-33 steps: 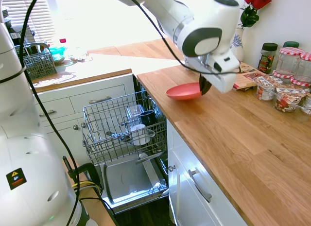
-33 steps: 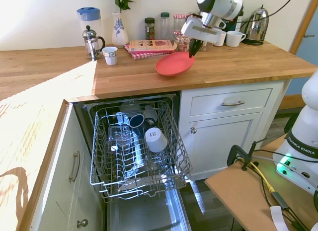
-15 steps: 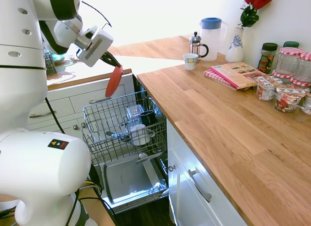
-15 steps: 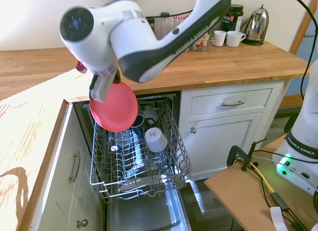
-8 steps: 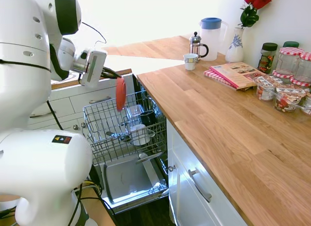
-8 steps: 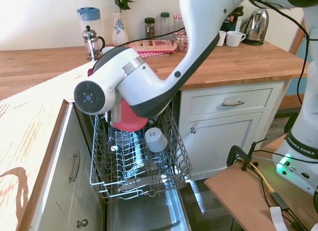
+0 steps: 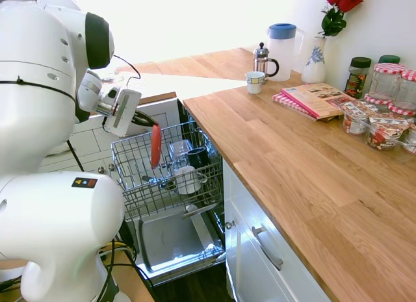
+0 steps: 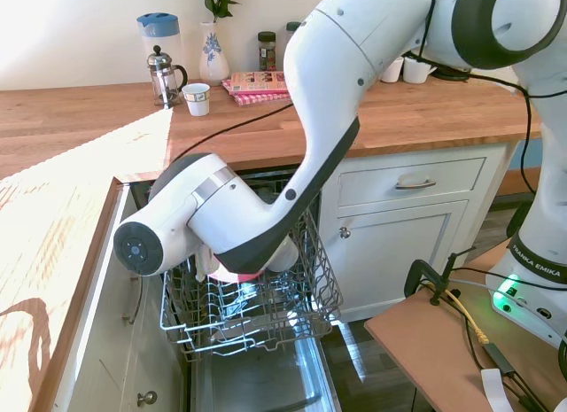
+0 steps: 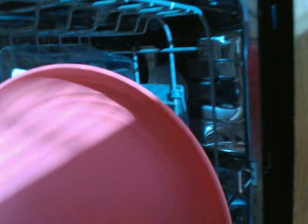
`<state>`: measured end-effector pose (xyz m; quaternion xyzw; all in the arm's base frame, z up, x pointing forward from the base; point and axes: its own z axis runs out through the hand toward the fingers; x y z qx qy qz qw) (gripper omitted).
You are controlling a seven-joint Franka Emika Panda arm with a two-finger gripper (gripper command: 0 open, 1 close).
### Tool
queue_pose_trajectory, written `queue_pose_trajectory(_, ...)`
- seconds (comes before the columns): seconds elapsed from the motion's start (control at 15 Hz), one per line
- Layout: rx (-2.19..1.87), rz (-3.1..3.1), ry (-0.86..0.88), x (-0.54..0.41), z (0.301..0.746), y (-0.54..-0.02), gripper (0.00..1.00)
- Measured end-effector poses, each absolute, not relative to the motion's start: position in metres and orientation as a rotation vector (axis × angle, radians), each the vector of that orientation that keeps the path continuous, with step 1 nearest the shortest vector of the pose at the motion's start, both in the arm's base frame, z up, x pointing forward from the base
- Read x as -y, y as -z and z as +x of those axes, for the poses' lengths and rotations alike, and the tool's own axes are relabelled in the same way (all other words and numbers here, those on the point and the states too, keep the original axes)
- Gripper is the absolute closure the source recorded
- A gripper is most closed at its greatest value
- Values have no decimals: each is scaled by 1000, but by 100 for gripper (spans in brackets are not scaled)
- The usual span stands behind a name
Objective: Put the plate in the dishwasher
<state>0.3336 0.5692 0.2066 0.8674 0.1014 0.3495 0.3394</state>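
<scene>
Next, my gripper lets go of the coral-red plate in the grey rack's empty wires (image 7: pixel 143 162), beside the white cup, away from the counter.
The coral-red plate (image 7: pixel 155 146) hangs on edge, upright, down among the wires of the grey rack (image 7: pixel 133 160) of the open dishwasher (image 7: pixel 170 242). My gripper (image 7: pixel 151 125) is shut on the plate's upper rim and reaches in from the rack's left side. In the second exterior view my arm covers most of the rack (image 8: pixel 292 316), and only a red sliver of the plate (image 8: pixel 236 276) shows under it. The wrist view is filled by the plate (image 9: pixel 96 161), with rack wires (image 9: pixel 168 41) behind it. I cannot tell whether the plate touches the rack.
A white cup (image 7: pixel 187 179) and a dark mug (image 7: pixel 197 156) sit in the rack to the right of the plate. The steel inner door lies open below. On the wooden counter (image 7: pixel 292 159) stand a French press (image 7: pixel 261 59), a small cup (image 7: pixel 254 82), a jug (image 7: pixel 283 42) and jars (image 7: pixel 383 81).
The plate went from the counter over to the dishwasher, turned on edge, and in the last half second dropped lower into the rack, still held.
</scene>
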Motion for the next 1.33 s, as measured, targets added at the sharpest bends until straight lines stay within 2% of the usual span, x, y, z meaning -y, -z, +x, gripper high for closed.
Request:
queue_pose_trajectory(0.33, -235, 2278, -701, -588, 322, -179, 100)
queue_pose_trajectory(0.4, -230, 2270, -656, -590, 317, -168, 0)
queue_pose_trajectory(0.53, -221, 2231, -591, -593, 312, -154, 0)
queue_pose_trajectory(0.87, -173, 2254, -276, -597, 322, -176, 0)
queue_pose_trajectory(1.07, -153, 2289, -35, -600, 329, -218, 0)
queue_pose_trajectory(1.33, -77, 2396, 112, -596, 372, -292, 0)
